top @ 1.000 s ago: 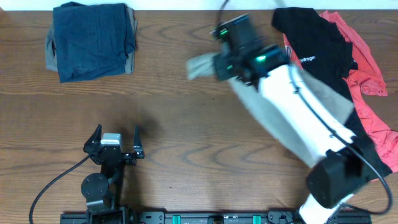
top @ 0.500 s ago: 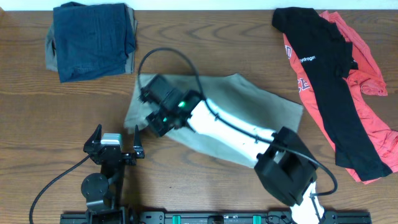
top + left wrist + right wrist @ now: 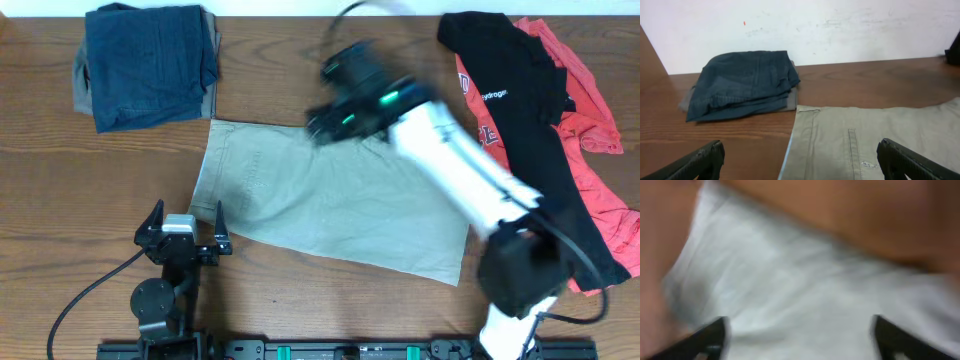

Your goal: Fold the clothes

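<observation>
My right gripper next closes its fingers and pushes the black shirt (image 3: 478,89) to the right, along with the red garment.
The khaki shorts (image 3: 330,200) lie spread flat across the middle of the table, waistband end to the left. My right gripper (image 3: 332,102) hovers blurred above their far edge. In the right wrist view its fingers (image 3: 710,336) stand wide apart over pale cloth (image 3: 805,285), so the right gripper (image 3: 800,339) is open and holds nothing. My left gripper (image 3: 185,222) rests open at the shorts' near left corner. In the left wrist view the left gripper (image 3: 800,161) frames the shorts (image 3: 865,137) and their stitched seam, without touching them.
Folded navy shorts (image 3: 150,62) lie on a grey garment at the back left, also in the left wrist view as navy shorts (image 3: 745,85) before a white wall. A black shirt (image 3: 520,110) lies over a red garment (image 3: 600,130) at the back right.
The right gripper dragged the khaki shorts leftward across the table, opened and let them go, then swung back and right. The shorts now lie flatter. The left arm has not moved.
</observation>
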You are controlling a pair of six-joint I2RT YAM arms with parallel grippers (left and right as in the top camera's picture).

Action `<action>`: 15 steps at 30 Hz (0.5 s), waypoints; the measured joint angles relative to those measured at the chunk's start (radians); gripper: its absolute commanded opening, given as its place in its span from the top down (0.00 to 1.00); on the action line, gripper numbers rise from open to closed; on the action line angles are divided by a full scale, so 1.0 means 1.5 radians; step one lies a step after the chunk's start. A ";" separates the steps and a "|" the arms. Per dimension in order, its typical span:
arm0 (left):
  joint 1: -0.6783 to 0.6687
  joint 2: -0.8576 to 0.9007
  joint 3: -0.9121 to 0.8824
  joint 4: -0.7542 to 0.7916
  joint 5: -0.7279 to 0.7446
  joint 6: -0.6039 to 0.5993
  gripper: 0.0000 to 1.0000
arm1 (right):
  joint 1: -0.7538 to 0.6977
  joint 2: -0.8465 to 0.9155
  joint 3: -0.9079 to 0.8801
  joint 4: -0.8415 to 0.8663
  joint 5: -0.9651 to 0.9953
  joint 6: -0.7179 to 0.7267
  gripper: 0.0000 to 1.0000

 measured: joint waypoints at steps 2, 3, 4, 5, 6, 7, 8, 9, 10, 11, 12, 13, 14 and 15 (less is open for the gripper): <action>0.000 0.000 0.000 0.000 0.000 0.000 0.02 | -0.060 -0.007 0.003 0.002 0.030 -0.018 0.01; 0.000 0.000 0.000 0.000 0.000 0.000 0.02 | -0.084 -0.007 0.003 0.004 0.049 -0.025 0.01; 0.000 0.000 0.000 0.000 0.000 0.000 0.02 | -0.109 -0.005 0.003 0.007 0.070 -0.031 0.02; 0.000 0.000 0.000 0.000 0.000 0.000 0.02 | -0.126 -0.003 0.003 0.015 0.085 -0.036 0.07; 0.000 0.000 0.000 0.000 0.000 0.000 0.02 | -0.150 0.003 0.003 0.032 0.099 -0.049 0.16; 0.000 0.000 0.000 0.000 0.000 0.000 0.02 | -0.170 0.009 0.003 0.049 0.106 -0.061 0.26; 0.000 0.000 0.000 0.000 0.000 0.000 0.02 | -0.191 0.020 0.003 0.065 0.111 -0.078 0.44; 0.000 0.000 0.000 0.000 0.000 0.000 0.02 | -0.208 0.032 0.004 0.077 0.116 -0.089 0.56; 0.000 0.000 0.000 0.000 0.000 0.000 0.02 | -0.225 0.047 0.004 0.085 0.120 -0.095 0.70; 0.000 0.000 0.000 0.000 0.000 0.000 0.02 | -0.239 0.063 0.004 0.093 0.126 -0.100 0.79; 0.000 0.000 0.000 0.000 0.000 0.000 0.02 | -0.252 0.082 0.004 0.100 0.132 -0.109 0.85; 0.000 0.000 0.000 0.000 0.000 0.000 0.02 | -0.263 0.098 0.004 0.107 0.136 -0.114 0.92; 0.000 0.000 0.000 0.000 0.000 0.000 0.02 | -0.275 0.114 0.004 0.115 0.139 -0.118 0.97; 0.000 0.000 0.000 0.000 0.000 0.000 0.02 | -0.287 0.130 0.004 0.123 0.142 -0.120 0.99</action>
